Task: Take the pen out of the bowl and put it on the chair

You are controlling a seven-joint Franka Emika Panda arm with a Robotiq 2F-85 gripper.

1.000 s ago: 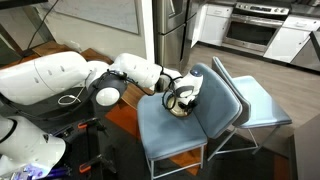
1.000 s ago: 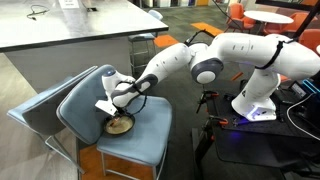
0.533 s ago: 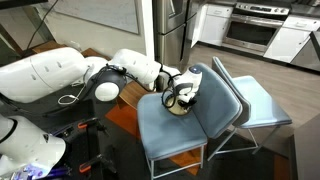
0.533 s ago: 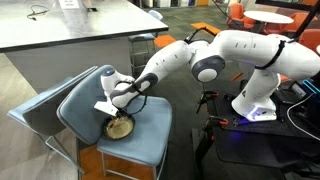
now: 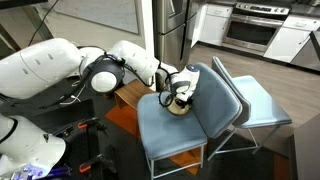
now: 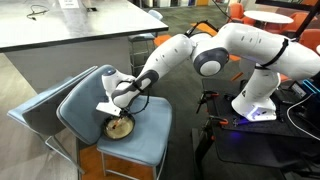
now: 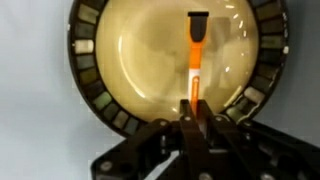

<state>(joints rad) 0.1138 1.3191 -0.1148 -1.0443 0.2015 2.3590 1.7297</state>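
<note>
My gripper will let go of the orange pen on the bare chair seat (image 5: 178, 132), between the bowl and the near edge of the seat. The pen is now held above the small bowl.
In the wrist view an orange pen (image 7: 194, 60) with a black cap is held above the small round bowl (image 7: 82, 60), which has a pale tan inside and a dark patterned rim. My gripper (image 7: 193, 118) is shut on the pen's near end, directly over the bowl. In both exterior views the gripper (image 5: 180, 97) (image 6: 118, 110) hangs just above the bowl (image 5: 178, 109) (image 6: 121, 128). The bowl stands on the seat of the light blue-grey chair (image 5: 165, 135) (image 6: 145, 140), close to the chair's back. The pen can be made out in the second exterior view, under the gripper.
A second blue-grey chair (image 5: 262, 105) stands back to back with the first. A grey counter (image 6: 70, 25) is behind the chair. The robot base and cables (image 6: 255, 105) are beside it. A kitchen oven (image 5: 255, 25) is far off.
The arm's elbow has swung up and back. The gripper has stayed over the bowl with hardly any shift.
</note>
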